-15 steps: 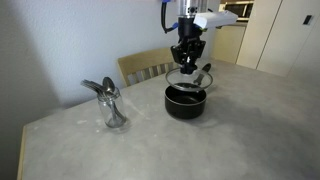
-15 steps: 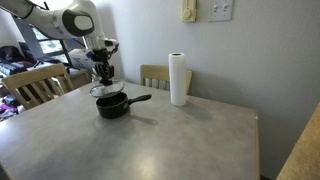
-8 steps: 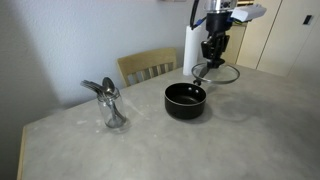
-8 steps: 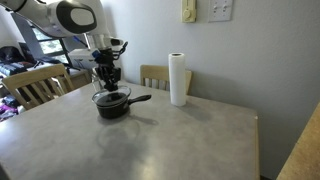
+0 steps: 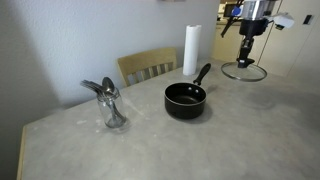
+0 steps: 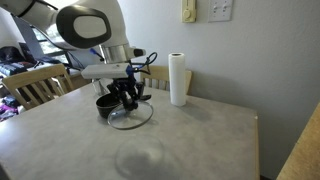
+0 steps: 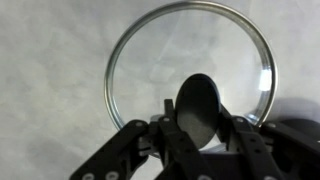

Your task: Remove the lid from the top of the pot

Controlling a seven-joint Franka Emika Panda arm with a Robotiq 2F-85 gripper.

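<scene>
The gripper needs to release the glass lid on the bare grey table [image 5: 250, 91], well past the long handle of the black pot.
The black pot [image 5: 185, 99] [image 6: 103, 102] with a long handle stands open on the grey table; in an exterior view it is partly behind the arm. The glass lid [image 5: 244, 71] with a metal rim hangs in my gripper [image 5: 246, 52], held in the air well to the side of the pot. In an exterior view the lid [image 6: 131, 116] is level above the table. In the wrist view my gripper [image 7: 200, 125] is shut on the lid's dark knob, and the lid's rim [image 7: 115, 70] rings the view.
A glass utensil holder with spoons [image 5: 110, 103] stands on the table's left side. A paper towel roll [image 5: 191, 50] stands at the back, also seen in an exterior view [image 6: 178, 79]. Wooden chairs [image 5: 147, 66] [image 6: 35, 84] stand at the table's edges.
My gripper has carried the lid sideways away from the pot. The pot stays in place, now open.
</scene>
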